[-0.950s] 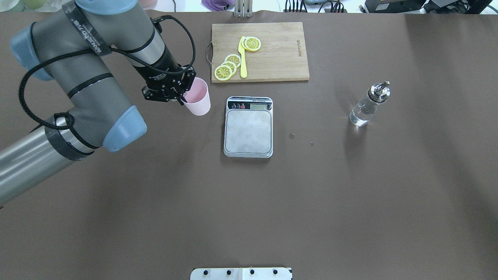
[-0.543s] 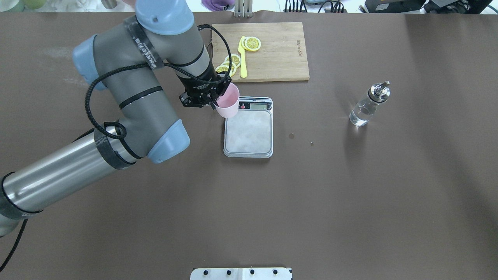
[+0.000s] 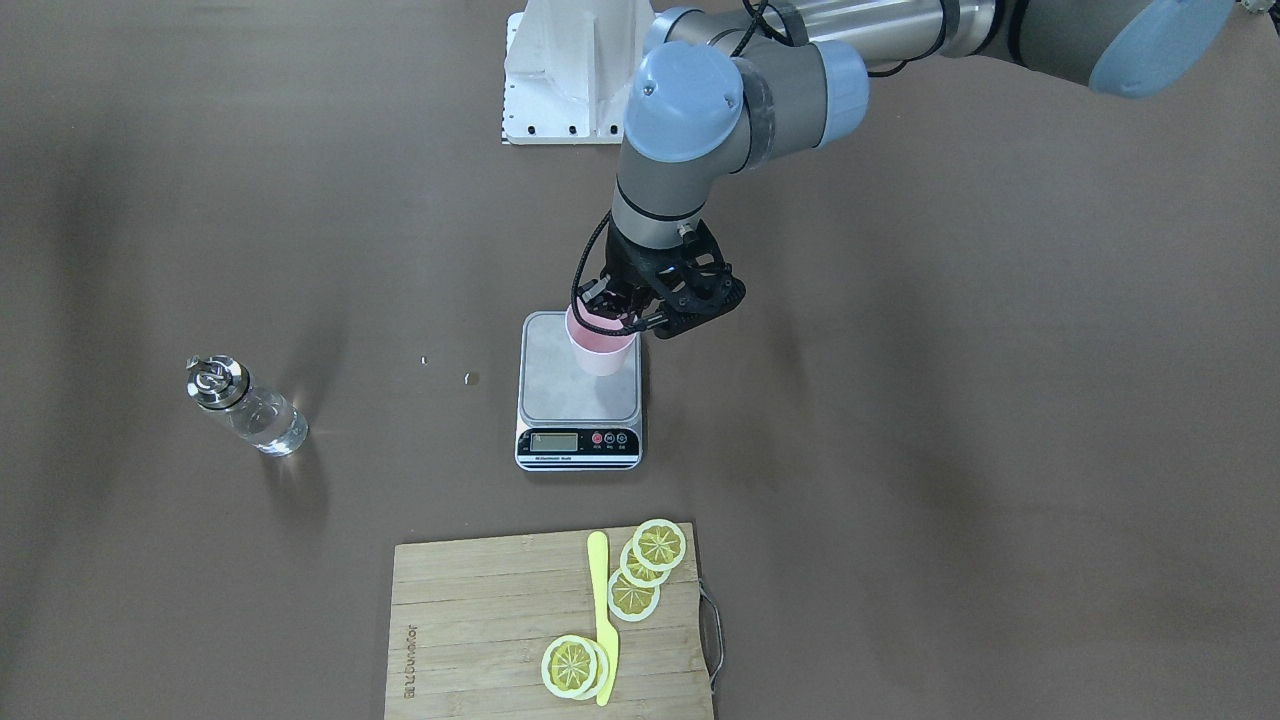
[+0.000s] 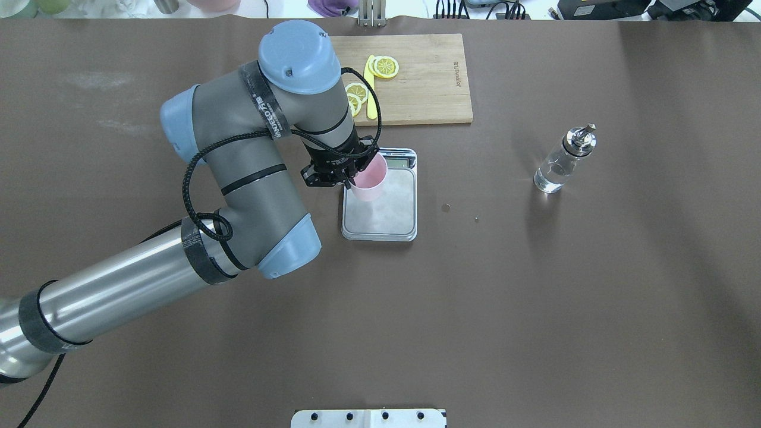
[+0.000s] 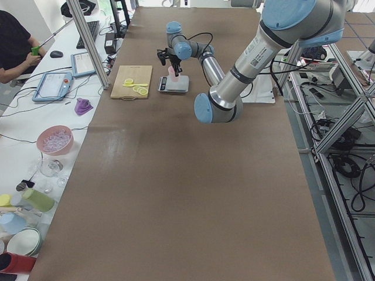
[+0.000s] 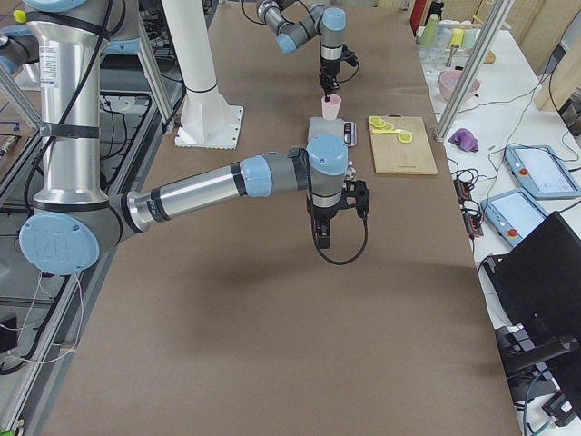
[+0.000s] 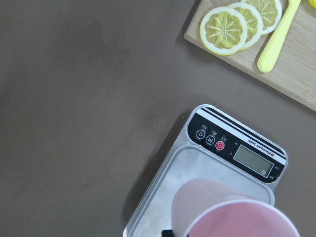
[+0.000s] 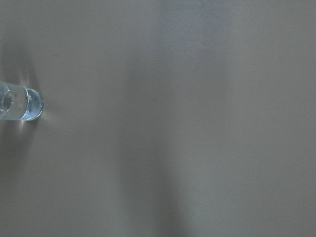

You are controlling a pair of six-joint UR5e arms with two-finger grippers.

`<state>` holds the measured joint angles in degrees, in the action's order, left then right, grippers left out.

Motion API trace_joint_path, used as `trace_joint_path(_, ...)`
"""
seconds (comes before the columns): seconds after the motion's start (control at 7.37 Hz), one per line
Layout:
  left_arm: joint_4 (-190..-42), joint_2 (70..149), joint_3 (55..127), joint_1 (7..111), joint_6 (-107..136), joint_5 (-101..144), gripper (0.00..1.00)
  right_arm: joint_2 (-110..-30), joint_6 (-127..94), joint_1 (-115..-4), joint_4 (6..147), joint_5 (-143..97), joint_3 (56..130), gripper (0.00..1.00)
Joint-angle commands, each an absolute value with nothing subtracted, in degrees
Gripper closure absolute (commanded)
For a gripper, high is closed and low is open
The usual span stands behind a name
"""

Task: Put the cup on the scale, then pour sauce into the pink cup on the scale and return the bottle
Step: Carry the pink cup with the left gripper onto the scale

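I should set the pale pink cup down with my left gripper near the middle of the scale's silver platform (image 3: 594, 371) (image 7: 195, 208).
My left gripper (image 4: 352, 173) is shut on the rim of the pale pink cup (image 4: 370, 179), holding it upright over the left rear part of the scale's silver platform (image 4: 389, 215). Whether the cup touches the platform I cannot tell. From the front, the cup (image 3: 601, 350) hangs over the far half of the scale (image 3: 580, 405). The left wrist view has the cup (image 7: 232, 212) in front of the scale's display strip (image 7: 237, 148). The glass bottle (image 4: 560, 161) with clear sauce stands upright at the right. The right gripper (image 6: 320, 238) shows only from the right end; open or shut I cannot tell.
A wooden cutting board (image 4: 422, 77) with lemon slices (image 4: 385, 66) and a yellow knife (image 4: 371, 89) lies behind the scale. Two small specks (image 4: 446, 207) mark the cloth right of the scale. A person (image 5: 14, 44) sits at the side bench.
The left arm has swung right with the cup, from left of the scale, past its rear left corner, to over the platform. The bottle has not moved.
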<state>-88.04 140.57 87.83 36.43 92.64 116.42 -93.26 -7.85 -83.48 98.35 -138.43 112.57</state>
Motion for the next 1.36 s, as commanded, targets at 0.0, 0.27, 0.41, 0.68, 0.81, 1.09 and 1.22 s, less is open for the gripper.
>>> trace_joint_path(0.0,-88.3,140.5,87.6,35.6,92.4,116.3,1.00,-93.2,-7.9,-83.4,98.3,-138.4,112.6,0.00)
trace_joint_path(0.27,-89.2,140.7,86.4,35.1,92.6,116.2,1.00,-93.1,-8.1,-83.1,98.4,-138.3,112.6,0.00)
trace_joint_path(0.41,-91.6,140.5,85.6,35.1,92.5,116.2,1.00,-93.2,-8.3,-83.0,98.4,-138.4,112.8,0.00)
trace_joint_path(0.68,-92.3,140.7,84.6,35.1,92.5,115.8,1.00,-93.1,-8.5,-82.8,98.5,-138.4,112.9,0.00)
trace_joint_path(0.81,-92.3,140.6,84.5,35.1,92.5,115.4,1.00,-93.2,-8.5,-82.8,98.6,-138.3,113.1,0.00)
trace_joint_path(1.09,-92.6,140.7,83.9,35.1,92.5,113.7,0.75,-93.1,-8.5,-82.8,98.6,-138.3,113.2,0.00)
trace_joint_path(1.22,-92.6,140.8,83.7,35.1,92.5,113.3,0.48,-92.9,-8.5,-82.8,98.6,-138.1,113.3,0.00)
